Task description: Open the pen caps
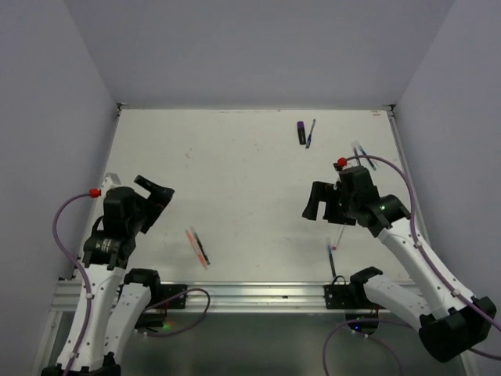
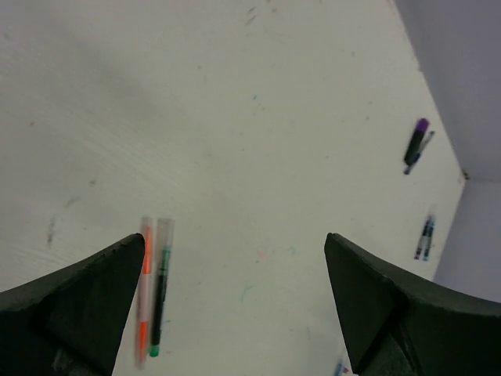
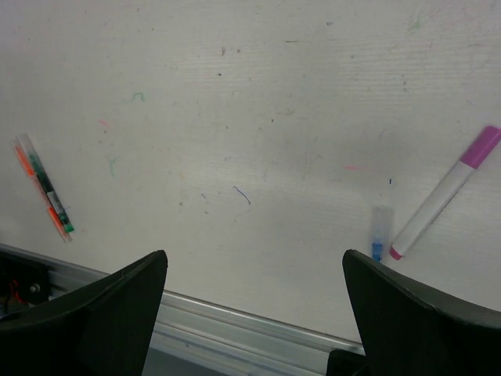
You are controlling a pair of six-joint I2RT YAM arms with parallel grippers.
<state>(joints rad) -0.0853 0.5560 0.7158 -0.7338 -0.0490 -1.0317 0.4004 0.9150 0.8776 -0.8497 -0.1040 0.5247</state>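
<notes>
The robot's left gripper will close on the orange pen next to the green pen, at its end with the cap (image 1: 191, 237) (image 2: 145, 260), farther from the aluminium rail.
An orange pen (image 2: 143, 291) and a green pen (image 2: 160, 282) lie side by side, each with a clear cap, just inside my left finger; they also show in the top view (image 1: 197, 247). My left gripper (image 2: 235, 243) is open and empty above the table (image 1: 159, 190). My right gripper (image 3: 254, 257) is open and empty near the front edge (image 1: 311, 201). A white marker with a pink cap (image 3: 442, 194) and a blue pen with a clear cap (image 3: 380, 233) lie to its right. A purple-capped marker (image 1: 300, 131) and a thin blue pen (image 1: 311, 133) lie at the far side.
Two more pens (image 1: 362, 153) lie by the right wall, seen also in the left wrist view (image 2: 425, 237). An aluminium rail (image 3: 235, 321) runs along the table's front edge. Grey walls close in the white table (image 1: 235, 172) on three sides.
</notes>
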